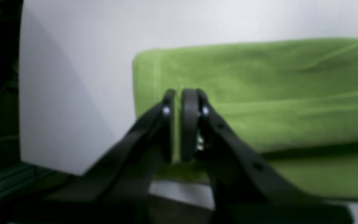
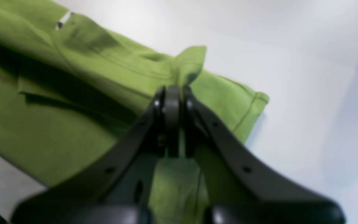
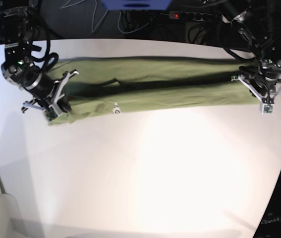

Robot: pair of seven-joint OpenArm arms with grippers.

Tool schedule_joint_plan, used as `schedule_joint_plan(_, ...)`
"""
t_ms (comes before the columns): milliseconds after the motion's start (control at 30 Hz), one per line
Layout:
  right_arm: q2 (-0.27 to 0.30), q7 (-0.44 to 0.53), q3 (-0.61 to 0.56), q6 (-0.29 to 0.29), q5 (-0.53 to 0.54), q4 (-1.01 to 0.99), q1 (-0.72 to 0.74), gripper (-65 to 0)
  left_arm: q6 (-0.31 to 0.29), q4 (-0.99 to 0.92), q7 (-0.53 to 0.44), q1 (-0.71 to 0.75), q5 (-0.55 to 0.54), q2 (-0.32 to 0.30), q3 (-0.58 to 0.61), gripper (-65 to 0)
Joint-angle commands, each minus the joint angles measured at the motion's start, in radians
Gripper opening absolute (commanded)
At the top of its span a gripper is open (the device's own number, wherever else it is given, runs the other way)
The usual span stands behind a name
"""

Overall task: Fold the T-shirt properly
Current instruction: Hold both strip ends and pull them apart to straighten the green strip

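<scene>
Next, I open my right gripper, as the folded layer's edge it is pinching is already pulled straight, then take that edge [image 2: 135, 110] again and draw it to the side of the T-shirt nearest my base.
The green T-shirt [image 3: 155, 84] lies on the white table [image 3: 155, 173], folded lengthwise into a long narrow strip that runs left to right. Its small white tag [image 3: 115, 110] shows near the front edge, and again as the tag [image 2: 64, 20] in the right wrist view. My right gripper [image 2: 176, 90] is shut on a pinch of fabric at the strip's left end, where the gripper [image 3: 56, 106] appears in the base view. My left gripper [image 1: 177, 93] is shut on a thin layer of cloth at the right end [image 3: 261, 99]. Beyond the fingers the T-shirt [image 1: 259, 93] looks flat.
Cables and a power strip [image 3: 185, 16] run behind the table's far edge. The table's rounded corners fall away to dark floor on both sides, and both arm bases stand at the far corners.
</scene>
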Motion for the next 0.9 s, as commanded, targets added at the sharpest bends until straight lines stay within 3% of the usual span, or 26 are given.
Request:
schedule_joint_plan(0,0.011,0.020,0.009,-0.007,0.004,0.018,0.010,-64.4,0.005,0.015,-0.015,-0.013,-0.003,-0.008,0.000,-62.5)
schedule_joint_plan(267,0.011,0.020,0.009,-0.007,0.004,0.018,0.012,-64.0,0.005,0.018,-0.013,0.018,-0.003,-0.011,0.034,-60.5)
schedule_joint_plan(333,0.011,0.020,0.009,-0.007,0.004,0.018,0.012,-60.8,0.005,0.018,-0.015,0.024,-0.003,-0.011,0.034,-53.5)
schedule_joint_plan(467,0.012,0.020,0.009,-0.007,0.004,0.018,0.012,-42.5,0.005,0.023,-0.015,0.026,-0.003,-0.011,0.023,-31.1)
schedule_joint_plan(533,0.012,0.020,0.009,-0.007,0.004,0.018,0.012,-34.5,0.005,0.028,-0.015,0.039,-0.003,-0.011,-0.006,-25.2)
schedule_joint_plan(600,0.012,0.020,0.009,-0.007,0.004,0.018,0.012,-31.9,0.005,0.026,-0.015,0.036,-0.003,-0.011,-0.024,-25.2)
schedule_joint_plan(867,0.012,0.020,0.009,-0.007,0.004,0.020,0.012,-31.6,0.005,-0.026,-0.015,0.029,-0.003,-0.011,-0.023,-25.2)
